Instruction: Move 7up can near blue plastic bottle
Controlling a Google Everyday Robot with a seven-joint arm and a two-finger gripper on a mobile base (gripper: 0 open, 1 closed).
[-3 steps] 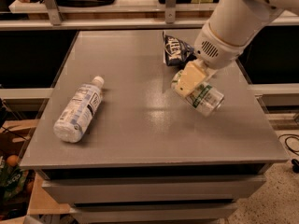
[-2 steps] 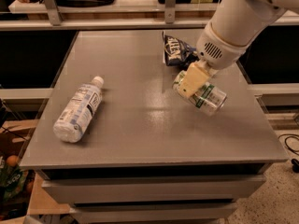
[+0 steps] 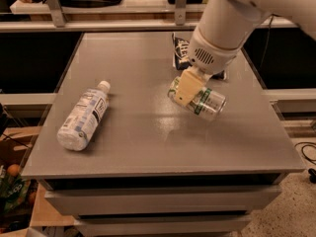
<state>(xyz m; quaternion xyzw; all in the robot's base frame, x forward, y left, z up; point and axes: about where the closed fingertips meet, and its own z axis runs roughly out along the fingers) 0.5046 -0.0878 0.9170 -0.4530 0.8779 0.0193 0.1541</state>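
Note:
Next, I release the 7up can on the grey table (image 3: 123,109), beside the plastic bottle's upper half. The can now lies tilted in my gripper.
The 7up can (image 3: 206,103), silvery with a green and white label, lies tilted on its side in my gripper (image 3: 189,89), right of the table's middle. It seems held a little above the grey table (image 3: 148,147), with a shadow under it. The beige fingers (image 3: 186,87) are closed over the can's left end. The plastic bottle (image 3: 83,116), clear with a white cap and a white label, lies on its side near the table's left edge, far to the left of the can.
A dark blue snack bag (image 3: 181,52) with white lettering lies at the back of the table, partly hidden behind my white arm (image 3: 222,28). Shelving and a counter stand beyond the far edge. Drawers sit below the table's front edge.
My gripper has carried the can a short way to the left, toward the bottle. The bottle and the snack bag have not moved.

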